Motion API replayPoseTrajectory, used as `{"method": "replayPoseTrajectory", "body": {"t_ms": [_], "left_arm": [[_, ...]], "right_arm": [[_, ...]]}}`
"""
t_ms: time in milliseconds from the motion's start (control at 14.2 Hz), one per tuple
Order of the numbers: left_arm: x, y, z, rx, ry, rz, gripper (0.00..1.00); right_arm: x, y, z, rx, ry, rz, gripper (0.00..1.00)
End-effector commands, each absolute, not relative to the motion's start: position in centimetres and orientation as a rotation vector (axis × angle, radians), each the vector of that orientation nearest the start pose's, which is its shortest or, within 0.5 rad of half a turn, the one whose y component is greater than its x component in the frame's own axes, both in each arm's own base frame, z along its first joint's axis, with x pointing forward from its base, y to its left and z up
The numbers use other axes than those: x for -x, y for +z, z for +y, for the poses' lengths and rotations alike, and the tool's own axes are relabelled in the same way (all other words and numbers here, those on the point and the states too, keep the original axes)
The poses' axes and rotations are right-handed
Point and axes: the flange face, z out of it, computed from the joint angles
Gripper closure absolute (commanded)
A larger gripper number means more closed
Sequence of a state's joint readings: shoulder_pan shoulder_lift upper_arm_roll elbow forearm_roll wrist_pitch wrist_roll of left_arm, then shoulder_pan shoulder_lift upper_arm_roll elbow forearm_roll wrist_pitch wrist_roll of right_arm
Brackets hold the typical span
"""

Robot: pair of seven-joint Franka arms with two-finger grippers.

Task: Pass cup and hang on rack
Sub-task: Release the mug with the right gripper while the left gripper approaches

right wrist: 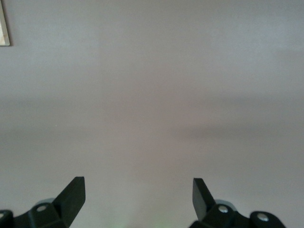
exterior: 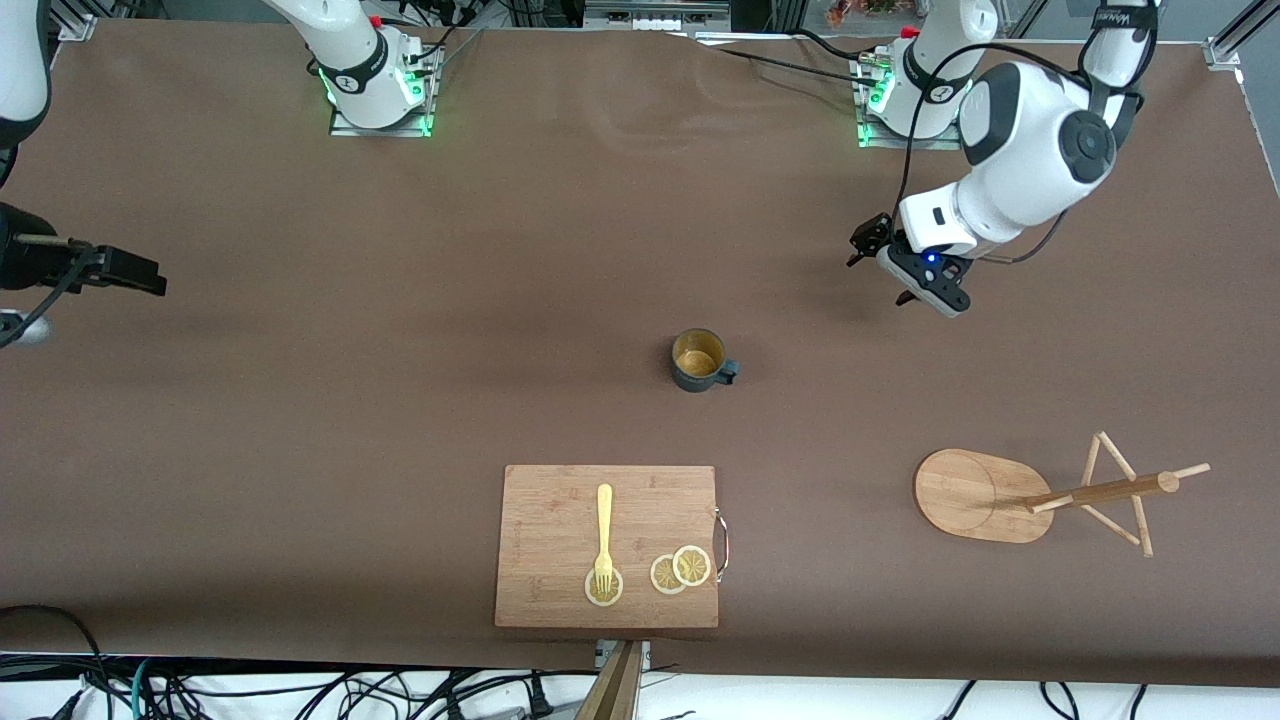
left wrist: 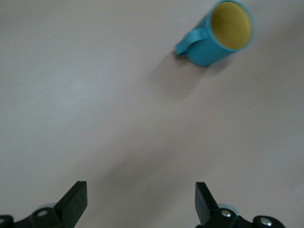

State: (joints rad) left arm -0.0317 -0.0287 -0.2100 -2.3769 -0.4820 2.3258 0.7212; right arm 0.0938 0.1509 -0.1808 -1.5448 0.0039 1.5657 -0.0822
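Note:
The dark teal cup has a side pointing toward the left arm's end. Next, my left gripper closes on the handle (exterior: 728,372) (left wrist: 188,42) there.
The dark teal cup (exterior: 700,360) stands upright near the middle of the table, with a tan inside and its small handle pointing toward the left arm's end. It also shows in the left wrist view (left wrist: 216,35). My left gripper (exterior: 882,278) hangs open over bare table, apart from the cup and toward the left arm's end of it; its fingers (left wrist: 76,199) hold nothing. The wooden rack (exterior: 975,495), with an oval base, a post and thin pegs, is nearer the front camera at the left arm's end. My right gripper (exterior: 145,278) waits open at the right arm's end, fingers (right wrist: 73,194) empty.
A rectangular wooden cutting board (exterior: 560,520) lies near the table's front edge, nearer the front camera than the cup. On it are a yellow fork (exterior: 603,535) and several lemon slices (exterior: 680,570). Its corner shows in the right wrist view (right wrist: 4,28). Cables hang below the front edge.

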Motion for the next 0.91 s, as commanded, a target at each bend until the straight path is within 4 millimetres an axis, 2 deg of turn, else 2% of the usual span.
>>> {"method": "replayPoseTrajectory", "body": {"t_ms": [0,141,211,352,422,563,704,844], "left_arm": [[-48.5,29.9,-10.7,3.288,-0.229,1.376,0.0],[-48.7,28.4,-10.3,3.261,-0.323,1.55,0.0],[-48.8,27.5,-10.0,3.264,-0.386,1.602,0.0],[-49.2,25.8,-10.1,3.169,-0.603,1.826,0.0],[-49.3,24.3,-9.7,3.134,-0.701,1.894,0.0],[-49.2,21.5,-9.0,3.048,-0.907,2.012,0.0],[-49.0,19.5,-10.3,2.948,-1.14,2.123,0.0],[-49.5,18.6,-11.2,2.841,-1.314,2.203,0.0]], "right_arm": [[-55.6,54.2,-5.2,3.142,0.107,-0.038,0.0],[-55.3,55.8,-5.5,3.144,0.057,-0.04,0.0],[-54.9,56.8,-4.5,3.151,0.043,-0.066,0.0],[-54.7,57.2,-2.2,3.162,0.071,-0.131,0.0],[-54.9,57.6,-1.2,3.197,0.058,-0.175,0.0],[-54.9,57.2,-1.9,3.199,0.097,-0.146,0.0],[-55.1,57.2,-2.3,3.195,0.095,-0.127,0.0],[-55.2,57.0,-2.7,3.193,0.1,-0.137,0.0]]}}
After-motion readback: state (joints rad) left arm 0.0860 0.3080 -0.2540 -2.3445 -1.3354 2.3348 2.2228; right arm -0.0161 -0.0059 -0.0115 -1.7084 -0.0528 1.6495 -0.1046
